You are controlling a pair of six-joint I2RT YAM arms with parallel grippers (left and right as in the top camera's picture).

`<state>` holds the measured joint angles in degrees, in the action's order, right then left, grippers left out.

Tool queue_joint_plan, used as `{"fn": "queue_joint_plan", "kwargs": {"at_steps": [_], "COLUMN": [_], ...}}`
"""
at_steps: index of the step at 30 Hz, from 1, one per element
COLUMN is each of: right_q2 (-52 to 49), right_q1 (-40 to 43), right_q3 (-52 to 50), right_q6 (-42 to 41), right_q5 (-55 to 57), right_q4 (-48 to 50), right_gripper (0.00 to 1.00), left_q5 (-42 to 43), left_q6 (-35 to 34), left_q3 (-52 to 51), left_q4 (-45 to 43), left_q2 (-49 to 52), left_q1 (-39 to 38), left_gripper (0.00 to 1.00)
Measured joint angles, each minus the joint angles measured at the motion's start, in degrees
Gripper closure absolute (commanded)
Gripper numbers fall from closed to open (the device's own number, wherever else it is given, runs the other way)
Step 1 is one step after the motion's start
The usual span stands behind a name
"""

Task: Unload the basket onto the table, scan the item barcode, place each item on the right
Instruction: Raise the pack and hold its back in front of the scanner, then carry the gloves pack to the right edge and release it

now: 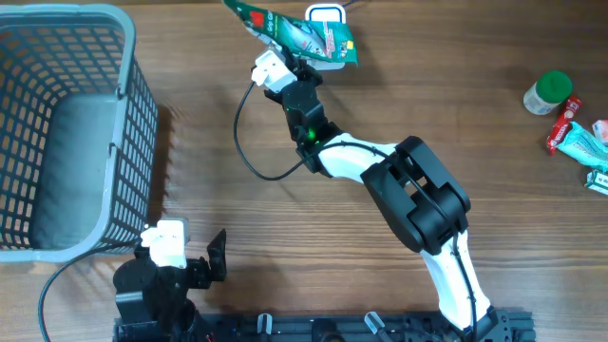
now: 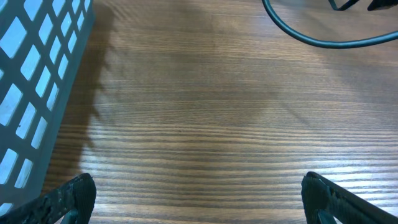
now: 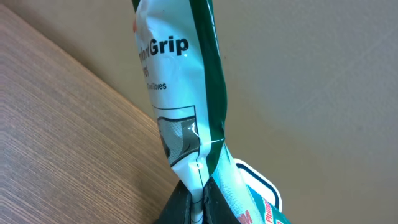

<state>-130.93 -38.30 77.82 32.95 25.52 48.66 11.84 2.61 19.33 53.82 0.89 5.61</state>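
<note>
The green and white packet, held up at the table's far edge, will be let go by my right gripper on the bare wood nearer me than the green-capped bottle (image 1: 499, 185).
The item, a green and white packet (image 1: 299, 33) printed with "Grip" (image 3: 180, 93), is held up at the far edge of the table. My right gripper (image 1: 294, 59) (image 3: 200, 194) is shut on its middle, pinching the thin film between both fingers. Just behind the packet sits a white piece with a dark rounded outline (image 1: 325, 13) (image 3: 260, 182). No barcode can be made out on the packet. Down at the near left, next to the basket, my left gripper (image 1: 190, 258) (image 2: 199, 200) stands wide open over bare wood, holding nothing.
A tall grey mesh basket (image 1: 57, 133) (image 2: 25, 93) fills the left side. A black cable (image 1: 249, 152) (image 2: 311, 40) loops across the table centre. At the far right lie a green-capped bottle (image 1: 548, 92), a red tube (image 1: 562, 123) and a teal packet (image 1: 584, 142).
</note>
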Motion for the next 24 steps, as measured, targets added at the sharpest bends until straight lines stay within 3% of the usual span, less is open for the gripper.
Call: {"fn": "queue_joint_plan", "kwargs": {"at_steps": [10, 13, 15, 20, 24], "right_q2": [0.0, 1.11, 8.61, 39.58, 50.18], "right_q1": [3.76, 2.93, 2.32, 4.22, 15.45], "right_q3": [0.02, 0.46, -0.28, 1.33, 1.55], "right_q6": [-17.35, -24.22, -31.17, -46.99, -58.23], "right_q5": [-4.39, -4.15, -1.31, 6.58, 10.99], "right_q4": [-7.87, -16.72, -34.36, -76.19, -102.71], "right_gripper": [0.96, 0.96, 0.96, 0.95, 0.95], "left_q5": [0.02, 0.0, 0.0, 0.02, 0.02], "left_q6": [0.0, 0.0, 0.0, 0.0, 0.0], "left_q3": [0.0, 0.0, 0.0, -0.02, -0.02], "left_q4": [-0.02, 0.0, 0.07, 0.0, -0.02], "left_q2": [0.0, 0.0, -0.04, -0.04, -0.04], "left_q1": [0.0, 0.0, 0.0, 0.0, 0.0], "left_gripper": [0.0, 0.0, 0.0, 0.0, 0.0]}}
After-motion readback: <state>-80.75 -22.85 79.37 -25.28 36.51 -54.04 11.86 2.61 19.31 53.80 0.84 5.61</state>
